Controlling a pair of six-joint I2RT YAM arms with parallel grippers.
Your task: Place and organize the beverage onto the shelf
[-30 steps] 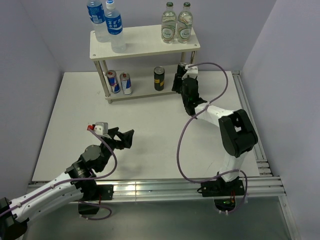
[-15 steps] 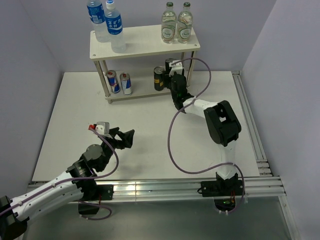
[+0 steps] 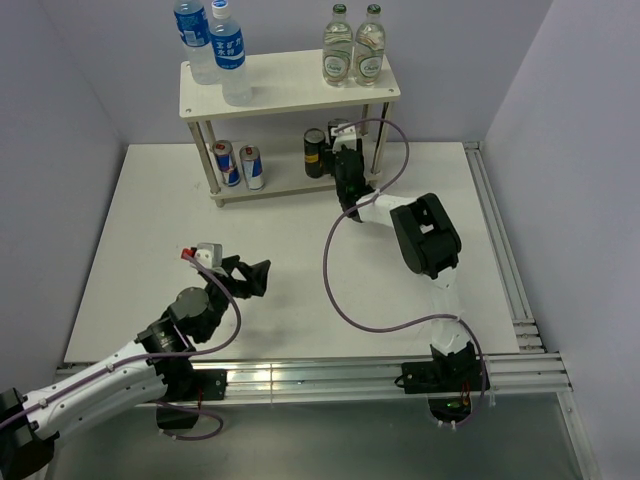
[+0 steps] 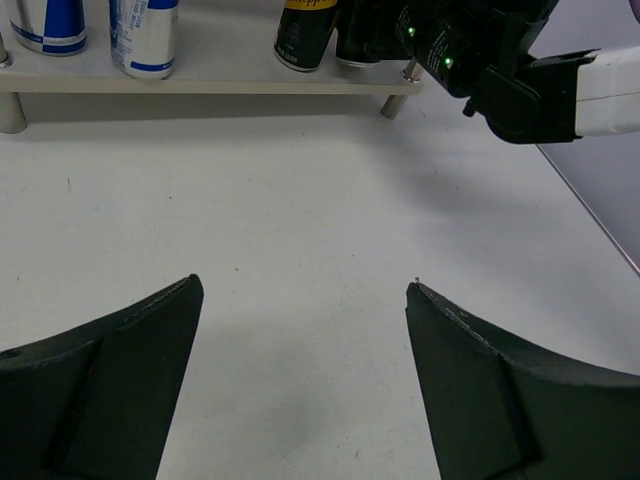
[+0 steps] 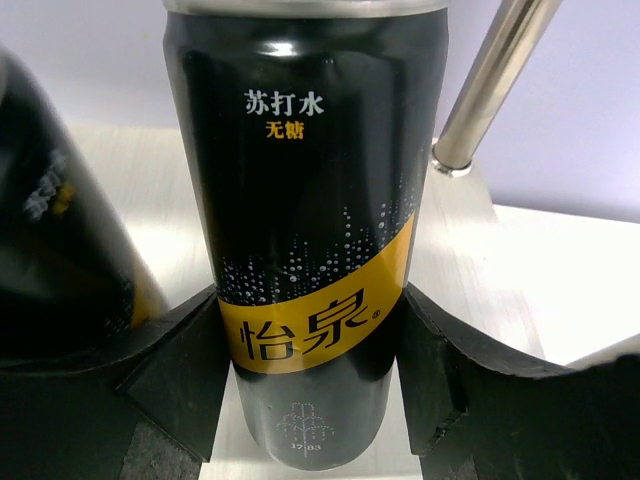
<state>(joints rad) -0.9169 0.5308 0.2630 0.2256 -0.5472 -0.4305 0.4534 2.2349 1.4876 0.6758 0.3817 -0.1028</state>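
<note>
The dark can with the yellow band, now held between my right gripper's fingers, will go down from my right gripper onto the lower board (image 3: 351,158) (image 5: 430,270) beside the rear metal shelf leg.
The shelf (image 3: 290,85) stands at the back. Two blue-labelled water bottles (image 3: 228,55) stand on its top board at the left. On the lower board are two blue-and-silver cans (image 3: 240,165) and a dark can (image 3: 315,152). My right gripper (image 3: 337,150) reaches under the top board, shut on a second dark can with a yellow band (image 5: 305,250). That can is upright on the lower board, just right of the first dark can (image 5: 55,260). My left gripper (image 4: 305,290) hangs open over the bare table, nothing between its fingers.
Two green-capped bottles (image 3: 354,48) stand on the top board at the right. A metal shelf leg (image 5: 490,85) rises just right of the held can. The right arm's purple cable loops over the table's middle.
The right gripper has carried its dark can leftward along the lower board until it stands beside the other dark can. The left arm has barely moved.
</note>
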